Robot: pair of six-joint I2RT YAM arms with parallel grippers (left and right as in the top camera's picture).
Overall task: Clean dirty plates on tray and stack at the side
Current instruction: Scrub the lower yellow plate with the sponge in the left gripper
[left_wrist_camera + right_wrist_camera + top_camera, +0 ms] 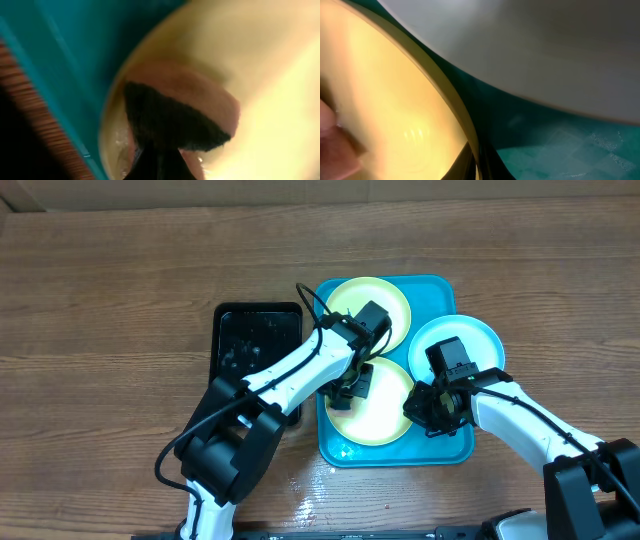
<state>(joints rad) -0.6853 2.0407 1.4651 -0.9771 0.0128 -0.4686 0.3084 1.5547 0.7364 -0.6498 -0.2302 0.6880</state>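
My left gripper needs to let go of the sponge on the wet bottom of the black tray's near half (260,389).
The turquoise tray (400,455) holds two yellow-green plates, a far one (375,302) and a near one (385,415). A pale-blue plate (462,338) rests over the tray's right rim. My left gripper (348,388) is shut on a pink sponge with a dark scrub side (175,120), which it presses on the near plate (270,100). My right gripper (425,408) is shut on that plate's right rim (470,145). The right wrist view shows the plate's face (380,90) and the pale-blue plate (545,50) above the tray floor (560,150).
A smaller black tray (258,345), wet inside, lies to the left of the turquoise tray. There is a wet sheen on the wooden table (330,490) in front of the tray. The turquoise rim (75,65) runs close to the sponge.
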